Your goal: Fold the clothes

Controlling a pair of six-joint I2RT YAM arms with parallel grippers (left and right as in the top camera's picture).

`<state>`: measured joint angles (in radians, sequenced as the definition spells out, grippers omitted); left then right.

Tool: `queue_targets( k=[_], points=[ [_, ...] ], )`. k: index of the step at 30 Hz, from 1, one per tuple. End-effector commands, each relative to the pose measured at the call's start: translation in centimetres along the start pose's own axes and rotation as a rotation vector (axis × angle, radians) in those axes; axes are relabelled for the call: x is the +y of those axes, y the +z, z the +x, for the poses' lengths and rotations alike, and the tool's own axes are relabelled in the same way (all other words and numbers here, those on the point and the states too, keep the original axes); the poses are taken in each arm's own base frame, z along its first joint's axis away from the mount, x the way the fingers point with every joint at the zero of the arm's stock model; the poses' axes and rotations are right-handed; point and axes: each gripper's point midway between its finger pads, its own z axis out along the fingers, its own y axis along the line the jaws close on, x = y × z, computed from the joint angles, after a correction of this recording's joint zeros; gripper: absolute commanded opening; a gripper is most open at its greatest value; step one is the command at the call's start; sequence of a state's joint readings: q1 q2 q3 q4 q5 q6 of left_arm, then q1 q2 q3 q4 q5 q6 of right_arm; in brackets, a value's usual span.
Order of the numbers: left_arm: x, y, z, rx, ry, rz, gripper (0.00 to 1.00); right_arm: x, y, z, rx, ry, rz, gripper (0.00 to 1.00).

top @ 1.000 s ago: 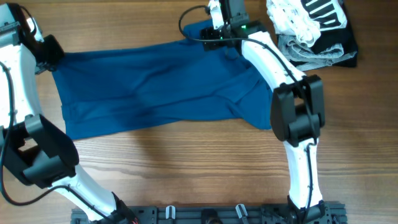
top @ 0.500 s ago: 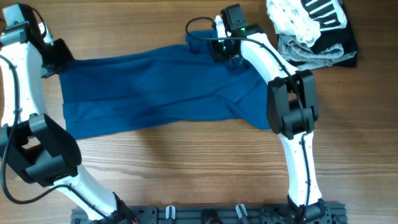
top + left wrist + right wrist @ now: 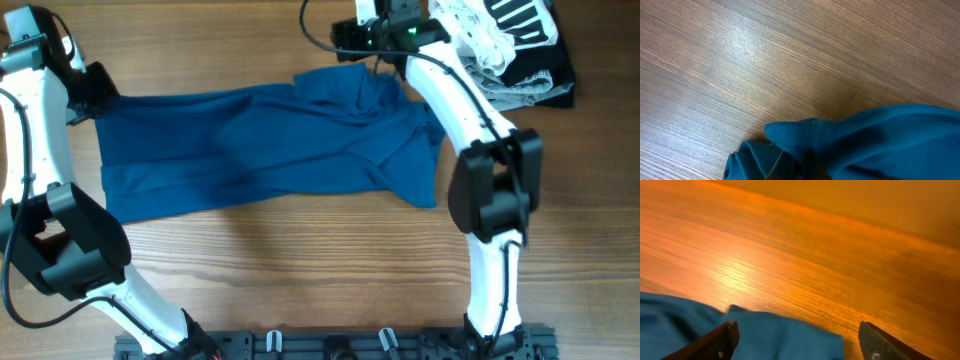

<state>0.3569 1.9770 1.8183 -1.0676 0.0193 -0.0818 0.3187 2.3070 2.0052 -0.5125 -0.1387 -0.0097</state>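
I will release the garment's far corner with my left gripper, folded back toward the garment's near corner at the same end (image 3: 122,190).
The clothes, a deep-blue wrinkled garment (image 3: 260,140), lie spread across the wooden table, bunched into folds near the back right (image 3: 345,90). My left gripper (image 3: 98,88) is shut on the garment's back left corner. In the left wrist view the blue fabric (image 3: 880,140) wraps around the shut jaws (image 3: 800,167). My right gripper (image 3: 348,35) is open and empty, just behind the garment's back edge. In the right wrist view its fingers (image 3: 800,337) stand wide apart, with blue fabric (image 3: 780,335) between and below them.
A white black-striped garment (image 3: 495,25) lies on grey and black folded garments (image 3: 530,85) at the back right corner. A black rail (image 3: 330,345) runs along the table's front edge. Bare wood shows in front of the garment.
My right gripper mainly rose at the garment's back right part. The back corner there now lies folded in and bunched. The left arm barely moved.
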Motion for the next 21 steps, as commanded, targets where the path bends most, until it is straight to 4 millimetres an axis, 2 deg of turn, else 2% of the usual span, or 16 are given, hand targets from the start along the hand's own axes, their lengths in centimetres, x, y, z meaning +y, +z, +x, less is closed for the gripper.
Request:
queue_targets(
  k=[1, 3, 4, 6, 8, 11, 13, 14, 16, 17, 18, 20, 21],
  points=[
    [0.1, -0.3, -0.1, -0.009, -0.007, -0.008, 0.04, -1.6, 4.3, 4.6, 0.106, 0.030, 0.055, 0.81],
    [0.1, -0.3, -0.1, -0.009, -0.007, -0.008, 0.04, -1.8, 5.4, 5.9, 0.133, 0.036, 0.059, 0.79],
    [0.1, -0.3, -0.1, -0.009, -0.007, -0.008, 0.04, -2.0, 6.4, 7.2, 0.160, 0.049, 0.061, 0.75],
    [0.1, -0.3, -0.1, -0.010, -0.007, -0.008, 0.04, -2.3, 7.1, 8.2, 0.179, 0.060, 0.076, 0.61],
    [0.1, -0.3, -0.1, -0.010, -0.007, -0.008, 0.04, -2.3, 7.2, 8.3, 0.181, 0.060, 0.076, 0.52],
    [0.1, -0.3, -0.1, -0.010, -0.007, -0.008, 0.04, -2.3, 7.5, 8.6, 0.186, 0.061, 0.075, 0.32],
    [0.1, -0.3, -0.3, -0.018, -0.007, -0.008, 0.04, -2.4, 7.0, 6.5, 0.120, 0.070, 0.077, 0.14],
    [0.0, -0.3, -0.6, -0.028, -0.007, -0.006, 0.04, -2.4, 6.2, 4.5, 0.066, 0.085, 0.077, 0.06],
    [0.0, -0.4, -1.0, -0.045, -0.006, -0.007, 0.04, -2.1, 3.7, 0.5, -0.016, 0.091, 0.075, 0.04],
    [0.0, -0.4, -1.2, -0.055, -0.006, -0.005, 0.04, -1.8, 1.5, -2.0, -0.061, 0.084, 0.074, 0.04],
    [0.0, -0.4, -1.4, -0.064, -0.007, -0.004, 0.04, -1.6, -0.2, -3.5, -0.086, 0.079, 0.073, 0.04],
    [0.7, -0.4, -1.9, -0.084, -0.012, -0.038, 0.04, -1.9, -4.7, -5.6, -0.112, 0.042, 0.085, 0.04],
    [1.4, -0.5, -2.2, -0.093, -0.020, -0.061, 0.04, -2.8, -7.8, -6.4, -0.119, 0.044, 0.098, 0.04]
  ],
)
